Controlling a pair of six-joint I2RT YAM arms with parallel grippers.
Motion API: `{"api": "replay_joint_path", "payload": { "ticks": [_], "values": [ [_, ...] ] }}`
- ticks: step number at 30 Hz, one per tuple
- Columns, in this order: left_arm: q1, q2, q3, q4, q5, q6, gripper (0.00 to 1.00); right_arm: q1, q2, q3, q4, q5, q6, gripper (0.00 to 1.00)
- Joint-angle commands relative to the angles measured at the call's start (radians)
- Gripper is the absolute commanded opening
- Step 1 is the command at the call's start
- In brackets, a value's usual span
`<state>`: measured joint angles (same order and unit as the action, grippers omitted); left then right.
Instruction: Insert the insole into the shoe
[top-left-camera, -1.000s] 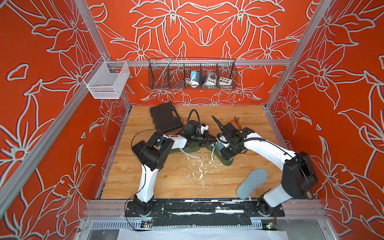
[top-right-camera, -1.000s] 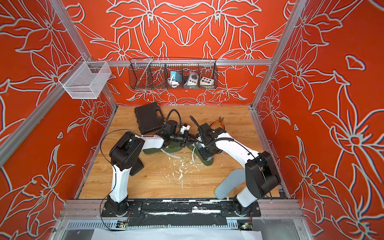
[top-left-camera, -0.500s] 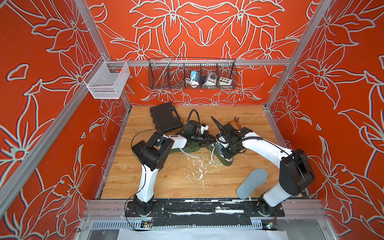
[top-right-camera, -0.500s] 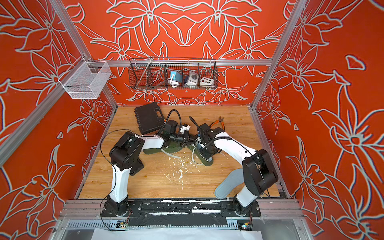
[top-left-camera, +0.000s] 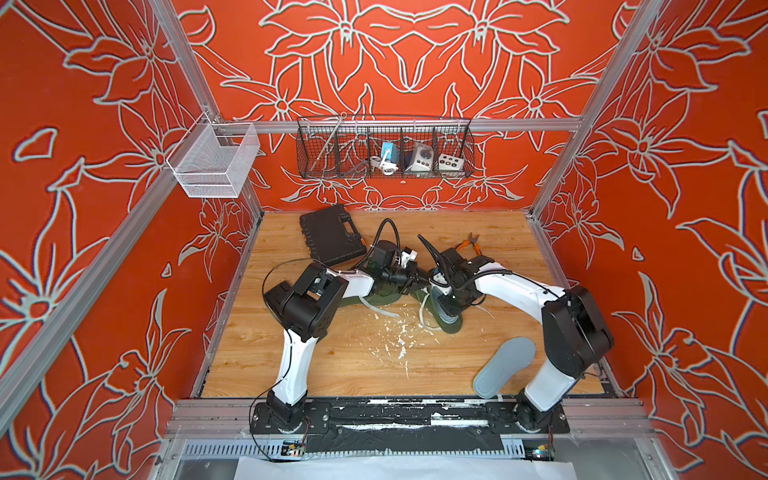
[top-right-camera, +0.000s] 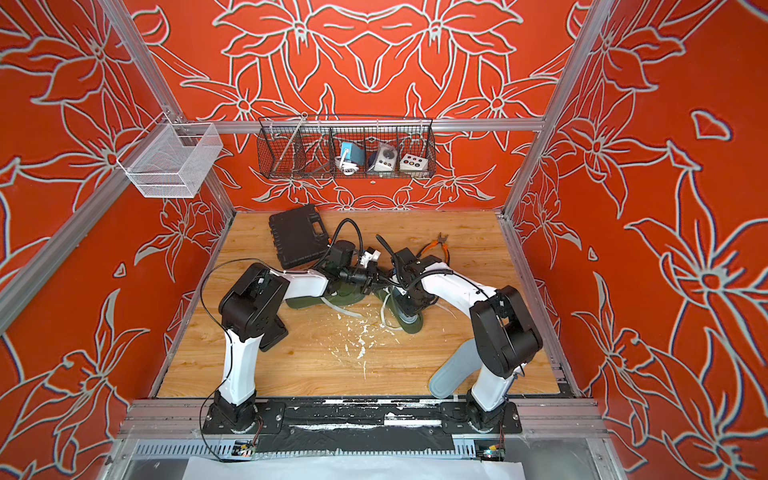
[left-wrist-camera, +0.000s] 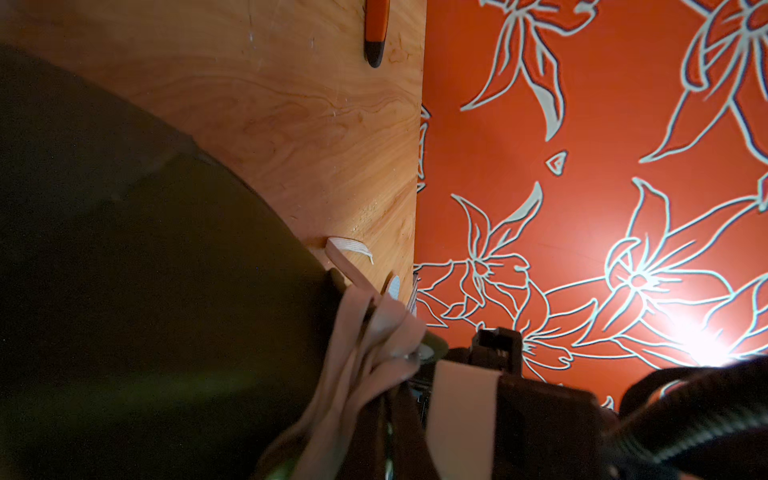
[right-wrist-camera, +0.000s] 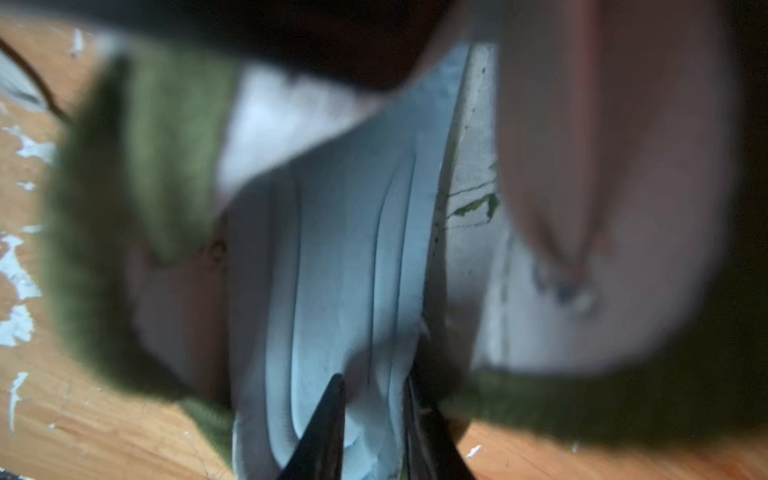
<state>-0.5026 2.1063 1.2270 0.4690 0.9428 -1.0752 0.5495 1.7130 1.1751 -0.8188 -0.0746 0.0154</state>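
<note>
My right gripper pinches an insole fold inside the shoe's opening, so it should release it, back out and take the shoe's heel collar (top-left-camera: 451, 325).
Two olive green shoes lie mid-table. The right-hand shoe (top-left-camera: 452, 325) (top-right-camera: 410, 327) has a pale grey-blue insole (top-left-camera: 437, 296) in its opening. My right gripper (top-left-camera: 446, 306) (top-right-camera: 405, 309) is down in that opening. In the right wrist view its dark fingers (right-wrist-camera: 328, 415) pinch a fold of the insole (right-wrist-camera: 332, 249) inside the green collar (right-wrist-camera: 158, 145). My left gripper (top-left-camera: 415, 277) (top-right-camera: 376, 279) is shut at the shoe's far end, with beige laces (left-wrist-camera: 374, 332) bunched at its tips beside the dark shoe body (left-wrist-camera: 124, 249). A second grey insole (top-left-camera: 505, 365) (top-right-camera: 453, 370) lies flat at the front right.
The other green shoe (top-left-camera: 386, 293) lies under the left forearm. A black case (top-left-camera: 332, 235) sits at the back left and orange pliers (top-left-camera: 471, 243) at the back right. White flakes (top-left-camera: 395, 336) litter the middle. Wire baskets (top-left-camera: 384, 149) (top-left-camera: 212, 160) hang on the walls.
My right gripper has closed down onto the insole inside the shoe and shifted slightly. The left gripper has stayed shut in place.
</note>
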Motion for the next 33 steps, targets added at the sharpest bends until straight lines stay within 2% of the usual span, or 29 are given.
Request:
{"api": "replay_joint_path", "payload": {
  "ticks": [1,7,13,16,19,20,23,27,33],
  "values": [
    [0.001,-0.047,-0.003,0.031,0.034,0.001,0.00,-0.008,0.016,0.000,0.036,0.021,0.011,0.26],
    [0.004,-0.043,0.000,0.034,0.033,-0.002,0.00,-0.007,-0.088,-0.030,-0.012,0.028,0.035,0.54],
    [0.004,-0.034,0.017,0.031,0.020,-0.002,0.00,-0.008,-0.188,-0.042,-0.076,0.076,0.071,0.68],
    [0.004,-0.031,0.021,0.026,0.018,-0.002,0.00,-0.008,-0.212,-0.029,-0.106,0.098,0.103,0.69],
    [0.004,-0.031,0.022,0.025,0.016,-0.001,0.00,-0.008,-0.231,-0.026,-0.124,0.075,0.168,0.62],
    [0.004,-0.031,0.022,0.026,0.017,-0.002,0.00,-0.007,-0.234,-0.033,-0.119,0.054,0.194,0.56],
    [0.004,-0.031,0.020,0.026,0.016,-0.002,0.00,-0.008,-0.242,-0.071,-0.072,-0.015,0.256,0.35],
    [0.004,-0.032,0.017,0.026,0.017,0.000,0.00,-0.007,-0.224,-0.123,0.033,-0.076,0.309,0.11],
    [0.004,-0.036,0.013,0.017,0.016,0.006,0.00,-0.019,-0.058,-0.164,0.167,-0.078,0.359,0.05]
  ]
}}
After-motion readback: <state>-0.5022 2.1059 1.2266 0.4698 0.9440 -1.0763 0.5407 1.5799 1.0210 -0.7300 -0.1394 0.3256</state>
